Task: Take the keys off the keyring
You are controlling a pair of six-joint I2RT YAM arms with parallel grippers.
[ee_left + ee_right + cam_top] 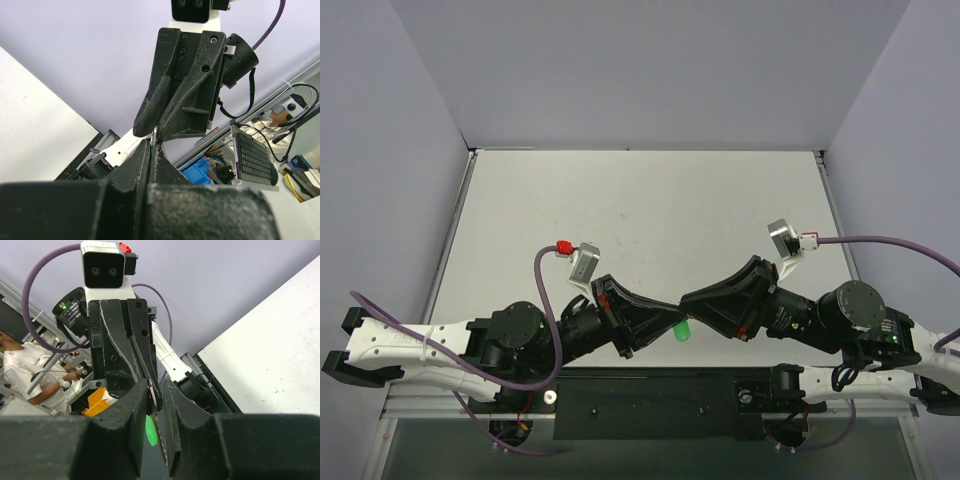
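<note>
The key that my left gripper pinches slants across my right gripper's gap, so my right gripper will close on the key before my left gripper takes the keyring (pixel 682 331).
My two grippers meet tip to tip above the table's front edge. My left gripper (pixel 660 322) is shut, and a thin silver sliver of the key (pixel 155 134) sticks out of its tips (pixel 153 142). That sliver runs up between the fingers of my right gripper (pixel 156 131). In the right wrist view the key (pixel 159 420) lies edge-on and slanted across the narrow gap of my right gripper (pixel 157 390), touching both fingers. The bright green keyring (pixel 150 430) hangs beside it against the left finger. From above, the keyring (pixel 683 329) shows just below the joined tips.
The white table (pixel 640 210) stretches behind the grippers, with grey walls on three sides. The black base rail (pixel 650 400) runs along the front edge right under the grippers. Purple cables (pixel 545 300) loop off both wrists.
</note>
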